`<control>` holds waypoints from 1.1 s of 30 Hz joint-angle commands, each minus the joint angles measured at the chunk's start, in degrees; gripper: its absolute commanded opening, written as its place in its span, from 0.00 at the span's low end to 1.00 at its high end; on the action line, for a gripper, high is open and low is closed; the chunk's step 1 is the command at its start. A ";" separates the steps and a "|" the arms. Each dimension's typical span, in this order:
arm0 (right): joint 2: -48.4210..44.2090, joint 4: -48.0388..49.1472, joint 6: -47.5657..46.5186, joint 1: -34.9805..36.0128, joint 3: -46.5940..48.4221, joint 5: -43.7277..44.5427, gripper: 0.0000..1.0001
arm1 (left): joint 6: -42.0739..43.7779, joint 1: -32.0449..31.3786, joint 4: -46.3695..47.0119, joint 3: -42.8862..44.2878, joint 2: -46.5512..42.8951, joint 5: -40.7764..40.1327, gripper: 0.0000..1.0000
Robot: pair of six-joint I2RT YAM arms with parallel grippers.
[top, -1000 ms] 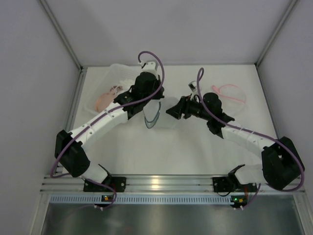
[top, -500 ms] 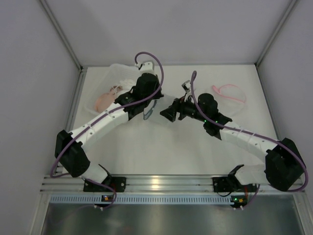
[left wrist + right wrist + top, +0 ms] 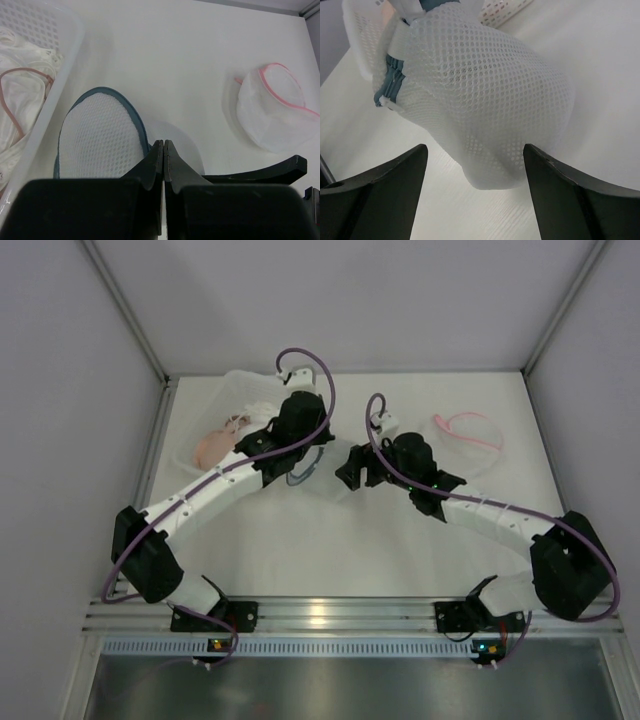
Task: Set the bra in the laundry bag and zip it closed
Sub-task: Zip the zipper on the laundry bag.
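Note:
My right fingers are open and hold nothing yet, so I should move over and pinch the end of the blue zip edge (image 3: 385,94).
The laundry bag (image 3: 318,472) is white mesh with a blue zip edge (image 3: 100,142) and stands raised between the two grippers. My left gripper (image 3: 163,143) is shut on its rim, just right of the blue edge (image 3: 300,455). In the right wrist view the bag (image 3: 480,90) bulges toward the camera, its zip (image 3: 390,85) on the left. My right gripper (image 3: 475,150) is open, one finger on each side of the bag's lower end, not touching it (image 3: 350,468). A pale pink bra (image 3: 212,448) lies in the basket (image 3: 235,380) at the back left.
A second mesh bag with pink trim (image 3: 470,430) lies at the back right (image 3: 272,115). The white basket (image 3: 65,30) holds white garments with a red-brown strap (image 3: 20,95). Grey walls close in the table on the left, right and back.
My right gripper has moved left up to the bag and opened wider. The bag has shifted left and drawn in under the left gripper, which stays shut.

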 commanded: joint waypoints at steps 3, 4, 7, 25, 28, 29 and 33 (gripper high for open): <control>-1.19 -3.52 -2.73 -0.42 5.61 2.64 0.79 | -0.36 -0.41 2.03 0.24 -2.44 -1.21 0.00; -1.81 -4.05 -2.29 -0.51 6.75 2.12 0.79 | -0.36 -0.49 2.03 0.24 -2.17 -1.21 0.00; -5.24 -4.67 1.91 -0.51 7.37 -1.30 0.79 | -0.80 -0.58 2.03 0.24 -1.73 -1.56 0.00; -2.44 2.19 15.74 1.25 3.67 -5.01 0.79 | -6.95 -1.64 2.03 -0.63 -3.49 -6.39 0.00; -1.12 2.45 15.03 2.65 5.26 -3.43 0.79 | -8.00 -2.34 2.03 -0.98 -3.66 -8.40 0.00; -1.03 2.62 15.03 2.92 5.35 -3.16 0.79 | -8.35 -2.52 2.12 -1.07 -3.75 -9.72 0.00; -0.50 3.07 13.80 3.97 5.18 -0.53 0.79 | -10.11 -2.96 2.12 -1.60 -4.37 -10.26 0.00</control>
